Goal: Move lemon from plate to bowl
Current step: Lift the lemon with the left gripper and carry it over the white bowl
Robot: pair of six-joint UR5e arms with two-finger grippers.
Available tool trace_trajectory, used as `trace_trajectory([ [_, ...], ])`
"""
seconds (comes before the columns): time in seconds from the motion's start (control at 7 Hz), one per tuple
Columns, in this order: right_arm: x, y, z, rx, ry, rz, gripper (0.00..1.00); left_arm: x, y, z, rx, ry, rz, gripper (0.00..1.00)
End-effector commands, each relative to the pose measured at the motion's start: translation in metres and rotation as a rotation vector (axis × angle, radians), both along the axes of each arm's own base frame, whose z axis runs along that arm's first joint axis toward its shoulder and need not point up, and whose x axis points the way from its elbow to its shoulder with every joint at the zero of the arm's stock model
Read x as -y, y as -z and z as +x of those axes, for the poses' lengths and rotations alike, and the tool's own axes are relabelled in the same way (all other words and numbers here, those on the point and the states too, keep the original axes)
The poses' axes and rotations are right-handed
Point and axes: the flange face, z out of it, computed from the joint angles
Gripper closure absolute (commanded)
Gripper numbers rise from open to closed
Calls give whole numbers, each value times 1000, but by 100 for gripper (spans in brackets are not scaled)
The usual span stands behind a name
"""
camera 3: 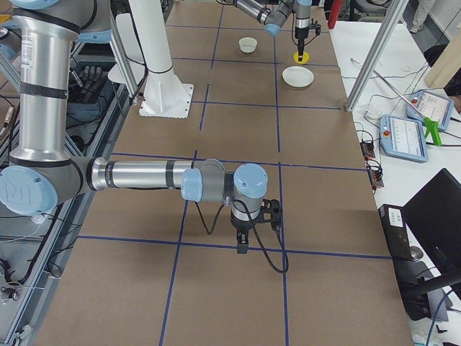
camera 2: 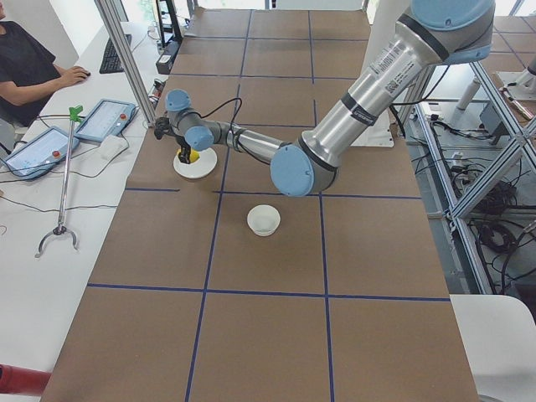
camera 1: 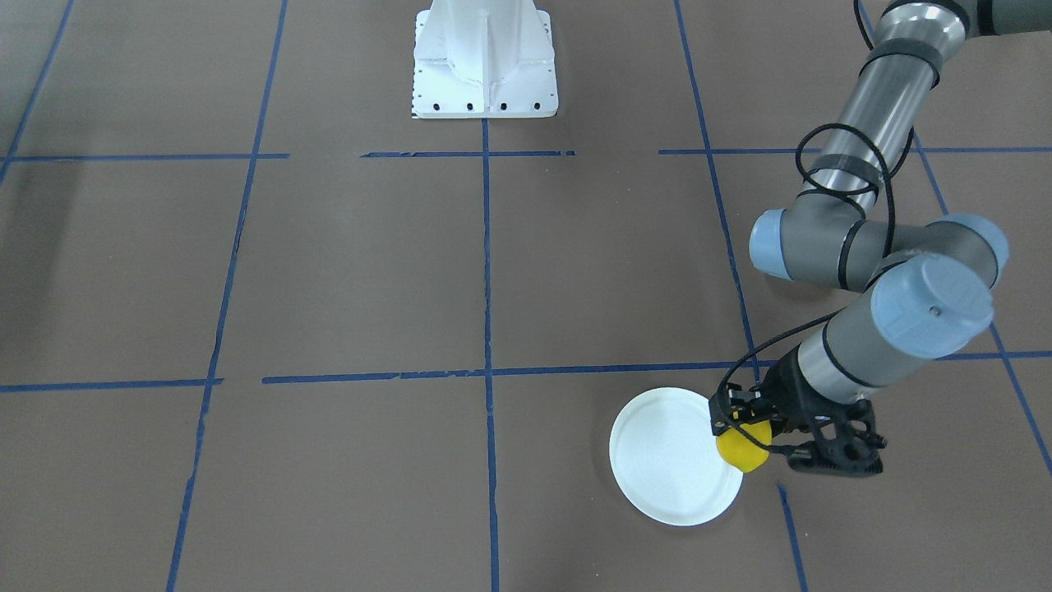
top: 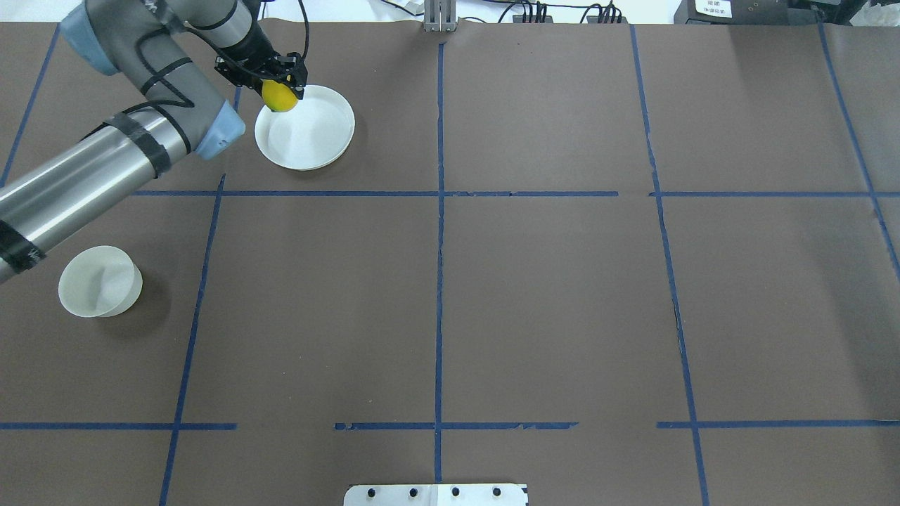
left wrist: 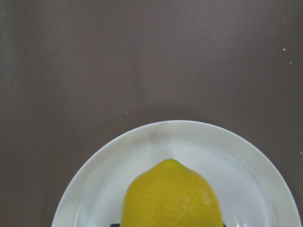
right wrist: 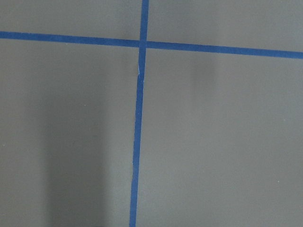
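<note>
I need to let go of the yellow lemon, now over the flat white plate's edge, with my left gripper inside the small deep white bowl (camera 1: 829, 246) between the blue tape lines.
My left gripper (camera 1: 746, 437) is shut on the yellow lemon (camera 1: 742, 450) and holds it a little above the rim of the flat white plate (camera 1: 666, 460), on the side nearest the arm. In the overhead view the lemon (top: 280, 97) hangs over the plate's (top: 313, 130) far-left edge, and the small deep white bowl (top: 98, 281) stands empty nearer the robot, to the left. The left wrist view shows the lemon (left wrist: 173, 198) over the plate (left wrist: 213, 146). My right gripper (camera 3: 243, 247) shows only in the exterior right view, low over the table; I cannot tell its state.
The white robot base (camera 1: 485, 62) stands at the table's robot side. Blue tape lines (top: 439, 211) grid the brown table. A side desk with tablets (camera 2: 100, 121) and a metal post (camera 2: 126, 50) lies beyond the plate's end of the table.
</note>
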Motion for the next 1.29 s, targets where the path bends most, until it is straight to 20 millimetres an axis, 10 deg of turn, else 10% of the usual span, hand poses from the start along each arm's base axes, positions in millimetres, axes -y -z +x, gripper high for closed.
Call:
trace_trajectory([
  [0.0,1,0,0,-1,0,1,0,-85,-20,-58,21,6,-13,100],
  [0.43,0,0,0,0,0,0,0,-200,-100,-132,95,61,-34,100],
  [0.71,0,0,0,-1,0,0,0,-243,-152,-151,114,61,-35,100],
  [1.14,0,0,0,0,0,0,0,-265,-160,-105,138,49,-92,100],
])
